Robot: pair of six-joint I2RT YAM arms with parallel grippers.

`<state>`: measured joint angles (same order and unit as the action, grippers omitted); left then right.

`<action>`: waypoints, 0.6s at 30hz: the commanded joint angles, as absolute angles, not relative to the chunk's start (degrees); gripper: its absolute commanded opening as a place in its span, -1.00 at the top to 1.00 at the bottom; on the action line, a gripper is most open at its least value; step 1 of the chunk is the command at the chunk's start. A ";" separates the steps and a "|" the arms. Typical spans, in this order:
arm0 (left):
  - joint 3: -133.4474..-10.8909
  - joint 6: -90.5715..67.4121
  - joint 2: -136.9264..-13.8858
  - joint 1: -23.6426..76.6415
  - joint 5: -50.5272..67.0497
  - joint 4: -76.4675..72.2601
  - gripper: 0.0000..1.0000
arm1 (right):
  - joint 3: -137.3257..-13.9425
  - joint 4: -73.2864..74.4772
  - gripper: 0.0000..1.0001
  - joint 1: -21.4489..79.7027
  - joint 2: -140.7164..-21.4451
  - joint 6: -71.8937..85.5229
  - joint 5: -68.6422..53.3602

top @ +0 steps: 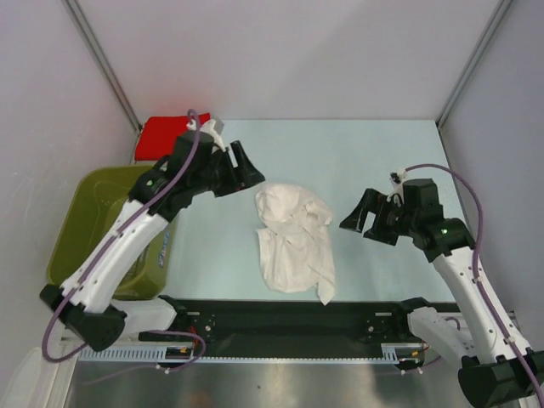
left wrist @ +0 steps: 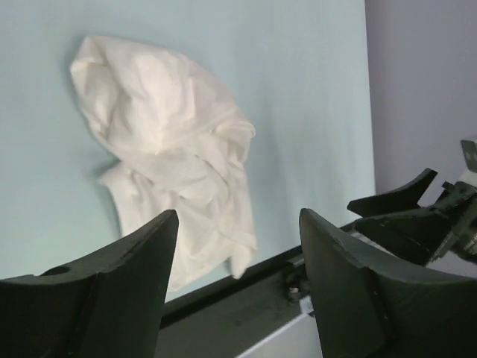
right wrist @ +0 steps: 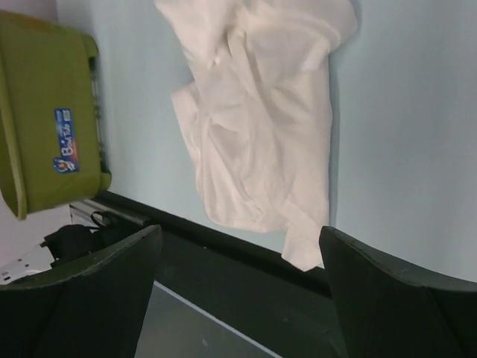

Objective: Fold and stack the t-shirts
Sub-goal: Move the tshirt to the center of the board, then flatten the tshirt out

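The robot's right gripper will close on the white t-shirt's side edge [top: 328,236] [right wrist: 326,98] nearest to it, between the bulky top and the lower corner.
A crumpled white t-shirt [top: 295,240] lies in a heap in the middle of the pale blue table; no black print shows. It also shows in the left wrist view [left wrist: 171,156] and the right wrist view [right wrist: 261,119]. A red t-shirt [top: 164,136] lies folded at the back left corner, partly hidden by the left arm. My left gripper [top: 246,166] is open and empty, above the table just left of the white shirt's top. My right gripper [top: 363,214] is open and empty, to the right of the shirt.
An olive-green plastic basket [top: 85,223] stands at the left edge, under the left arm; it also shows in the right wrist view [right wrist: 45,112]. A black rail [top: 289,321] runs along the table's near edge, and the shirt's lower corner reaches it. Grey walls enclose the table.
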<state>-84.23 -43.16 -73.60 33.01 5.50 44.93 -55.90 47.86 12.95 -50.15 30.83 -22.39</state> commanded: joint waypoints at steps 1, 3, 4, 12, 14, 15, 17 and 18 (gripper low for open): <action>-81.13 -33.93 -68.20 32.87 -1.68 47.10 -0.44 | -50.91 43.95 -0.84 16.25 -51.23 32.50 -23.20; -77.89 -33.23 -69.34 33.22 4.20 46.07 -0.51 | -48.79 41.93 -0.78 19.05 -52.29 34.00 -22.59; -76.57 -32.79 -71.09 34.70 6.22 44.92 -0.51 | -47.13 41.23 -0.75 20.20 -52.90 34.62 -22.24; -80.75 -27.08 -91.56 45.17 9.41 38.69 -0.50 | -39.49 38.60 -0.40 31.02 -59.50 40.32 -13.01; -84.97 -25.50 -96.13 47.02 8.53 38.67 -0.58 | -37.10 36.92 -0.41 32.68 -58.98 41.92 -12.57; -89.43 -23.40 -100.94 47.54 7.83 38.76 -0.65 | -34.91 35.70 -0.40 33.04 -58.45 43.05 -12.57; -93.93 -21.80 -105.10 48.95 1.61 40.16 -0.66 | -33.14 34.72 -0.41 33.40 -57.92 43.94 -12.74; -98.04 -20.84 -109.21 49.30 -0.68 42.25 -0.65 | -32.00 34.46 -0.41 33.40 -57.57 44.38 -12.92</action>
<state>-87.13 -26.52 -105.86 48.07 5.89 42.02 -33.87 38.17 32.80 -59.31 41.04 -14.46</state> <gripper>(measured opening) 0.826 0.702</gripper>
